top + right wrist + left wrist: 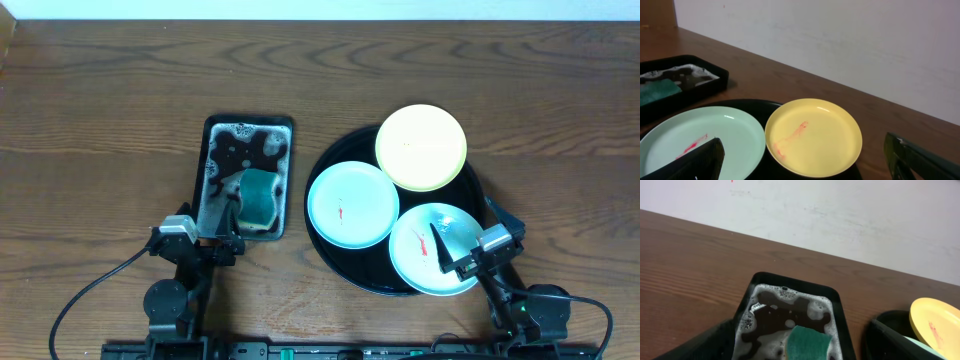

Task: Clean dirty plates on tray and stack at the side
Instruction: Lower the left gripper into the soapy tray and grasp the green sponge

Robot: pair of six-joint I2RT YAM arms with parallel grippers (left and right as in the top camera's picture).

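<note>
My right gripper will grab the rim of the mint plate (397,198) (761,156) nearest the soapy tray, on the side close to the yellow plate.
The round black tray (330,262) holds three plates. A yellow plate (421,147) with a red smear lies at the back. A mint plate (352,204) with a red mark lies at the left. A second smeared mint plate (420,268) lies at the front right. My right gripper (468,232) is open and empty above that front-right plate. The right wrist view shows its fingers (804,141) spread either side of the yellow plate (812,135), with a mint plate (725,132) to the left. My left gripper (212,222) is open and empty at the near end of the soapy tray.
A small rectangular black tray (213,130) of soapy water holds a green sponge (260,195), left of the round tray. The left wrist view shows the sponge (807,342) between my open fingers (801,326). Bare wooden table (100,120) lies all around.
</note>
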